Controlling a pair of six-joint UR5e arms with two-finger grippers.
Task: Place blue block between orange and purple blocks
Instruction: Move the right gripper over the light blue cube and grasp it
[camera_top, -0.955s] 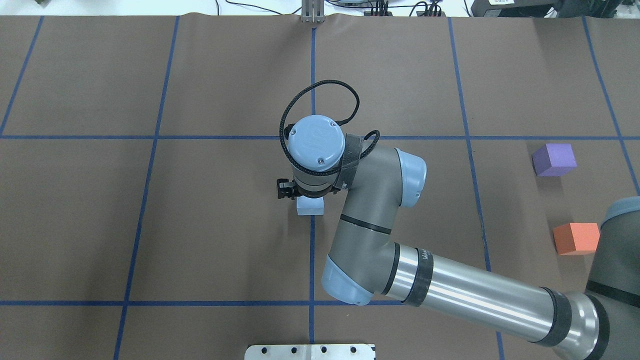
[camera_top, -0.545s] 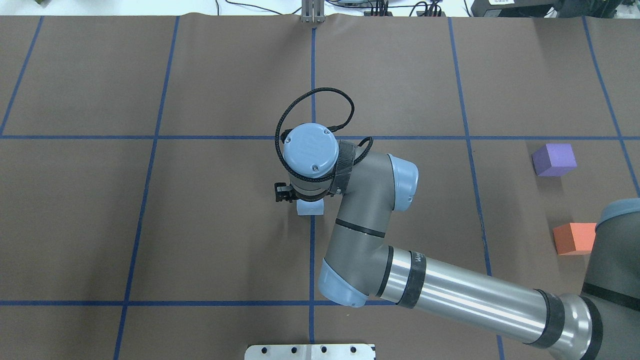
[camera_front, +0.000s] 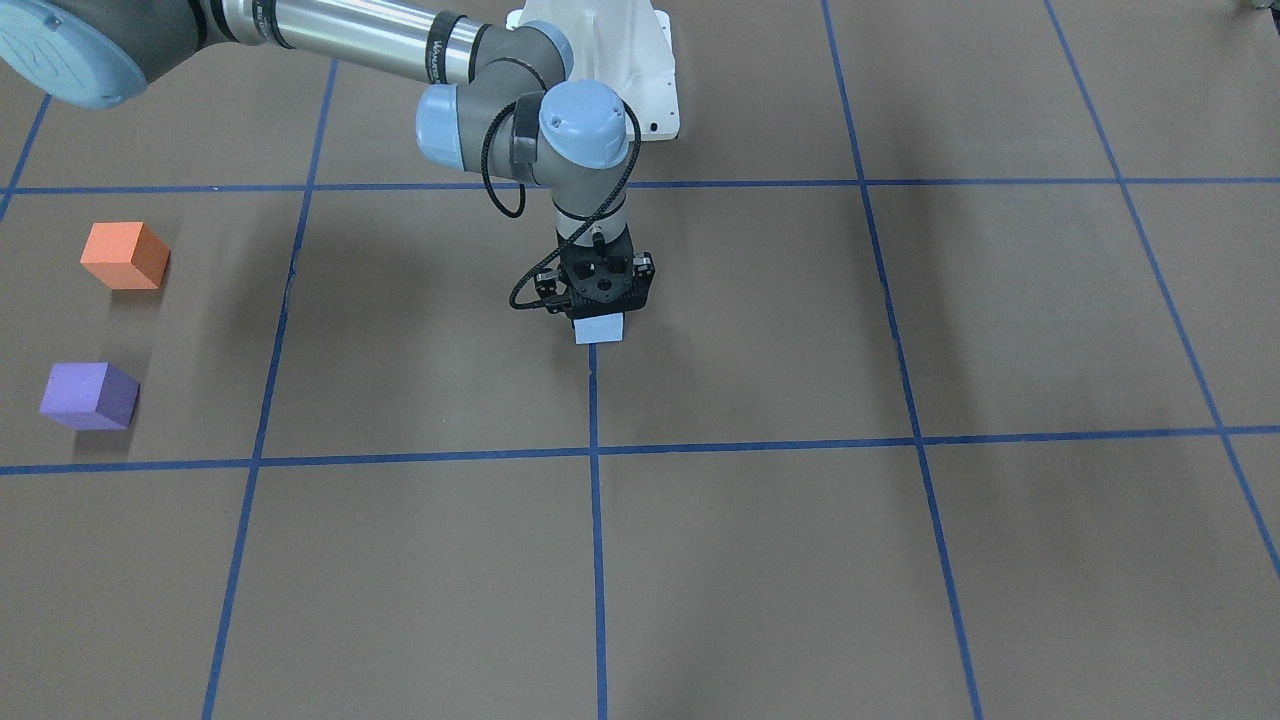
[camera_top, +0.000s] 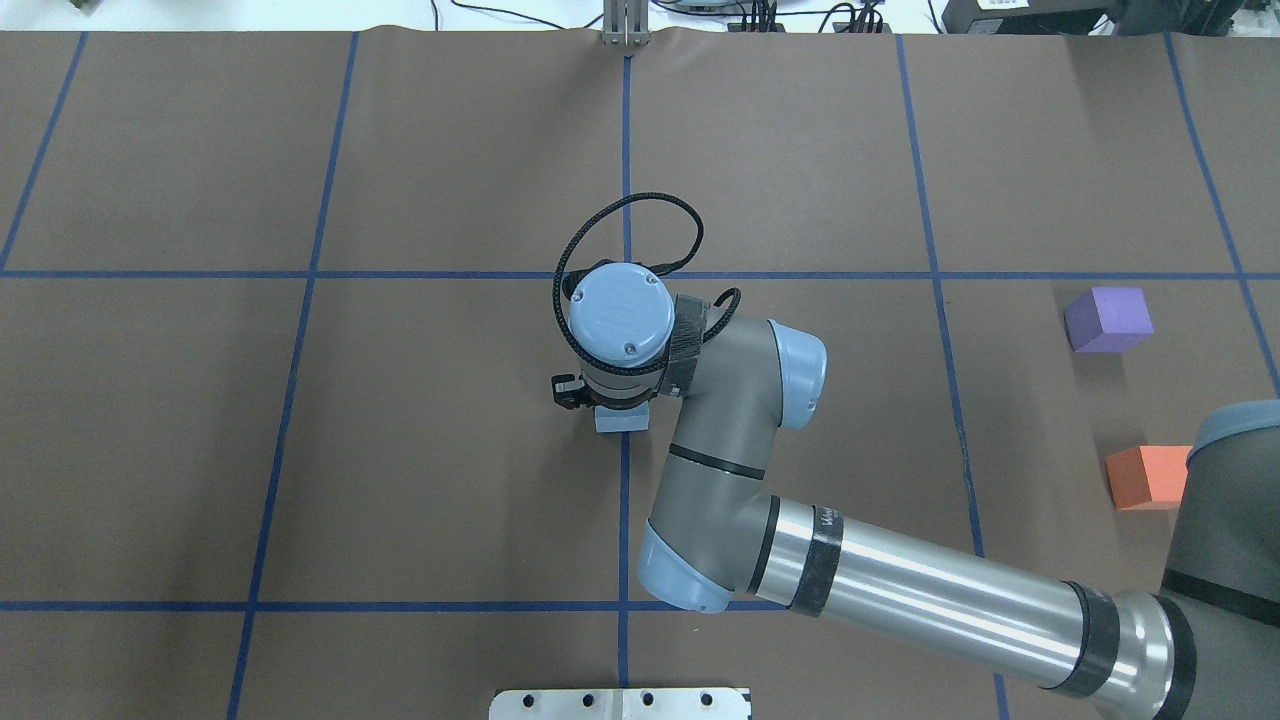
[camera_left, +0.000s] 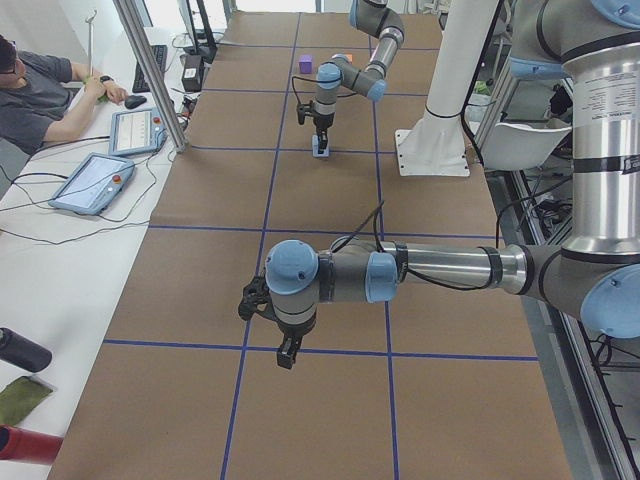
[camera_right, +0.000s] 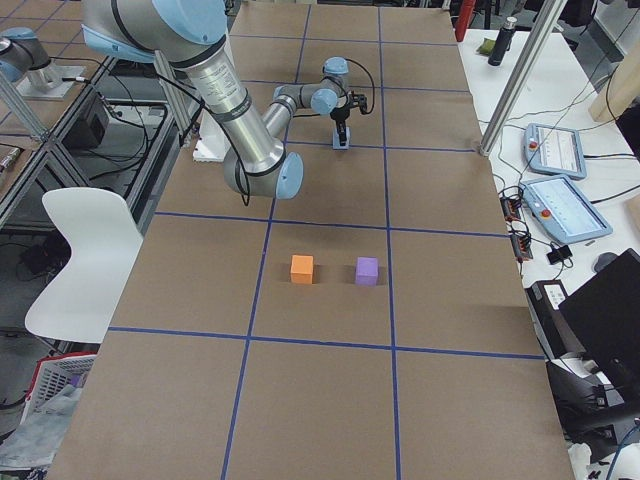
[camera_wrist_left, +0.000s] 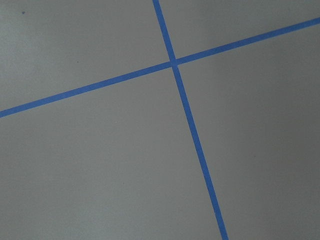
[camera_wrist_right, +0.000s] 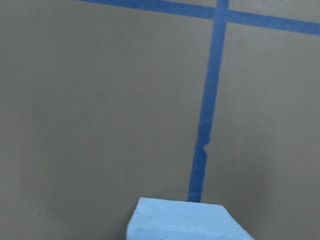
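Note:
Next, I set the blue block on the table in the gap (camera_front: 112, 332) between the orange block and purple block using my right gripper.
The light blue block (camera_front: 599, 329) rests on the brown table at its centre, on a blue tape line; it also shows in the overhead view (camera_top: 620, 420) and at the bottom of the right wrist view (camera_wrist_right: 185, 220). My right gripper (camera_front: 600, 305) points straight down and is closed on the block. The orange block (camera_top: 1148, 478) and the purple block (camera_top: 1107, 319) sit apart at the table's right side, with a gap between them. My left gripper (camera_left: 285, 355) shows only in the exterior left view, over bare table; I cannot tell its state.
Blue tape lines grid the brown table cover (camera_top: 400, 450). The right arm's forearm (camera_top: 930, 600) stretches from the near right corner and hides part of the orange block. A white robot base (camera_front: 620, 60) stands at the robot's edge of the table.
The right wrist has dropped lower and shifted slightly toward the robot, over the blue block. The blue, orange and purple blocks have not moved.

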